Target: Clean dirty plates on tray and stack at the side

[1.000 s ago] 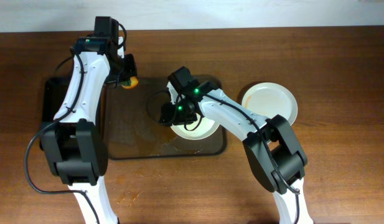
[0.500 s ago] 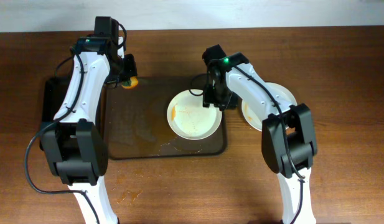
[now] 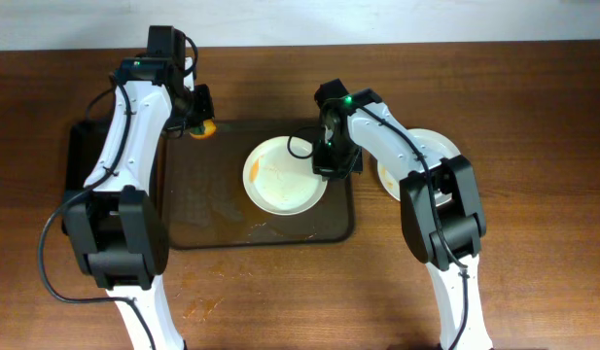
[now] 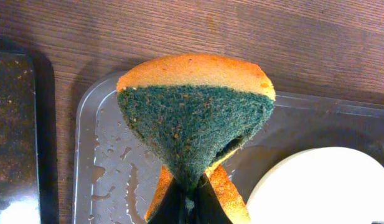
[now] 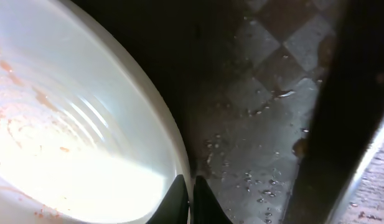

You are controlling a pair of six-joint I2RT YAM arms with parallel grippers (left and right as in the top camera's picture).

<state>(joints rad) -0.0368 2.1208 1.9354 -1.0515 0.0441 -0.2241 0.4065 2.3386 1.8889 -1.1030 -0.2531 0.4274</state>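
Note:
I have the orange and green sponge in my left gripper. Next, I let go of it in the middle of the small black tray (image 3: 124, 171) beside the bigger tray.
A white dirty plate (image 3: 282, 176) with orange smears lies on the dark wet tray (image 3: 197, 209). My right gripper (image 3: 328, 163) is shut on the plate's right rim; in the right wrist view the fingers (image 5: 190, 198) pinch the rim of the plate (image 5: 73, 130). My left gripper (image 3: 197, 119) is shut on an orange and green sponge (image 3: 204, 127) above the tray's far left corner. In the left wrist view the sponge (image 4: 195, 118) fills the middle and the plate (image 4: 328, 186) shows at the lower right. A clean white plate (image 3: 438, 156) lies on the table right of the tray.
A small black tray with a raised rim (image 3: 78, 156) lies left of the large tray. The tray's surface (image 5: 272, 106) holds water drops and streaks. Brown wooden table (image 3: 533, 224) extends to the right and front.
My right gripper has moved onto the dirty plate's right rim and the plate has shifted left on the tray. The left arm and sponge have not moved.

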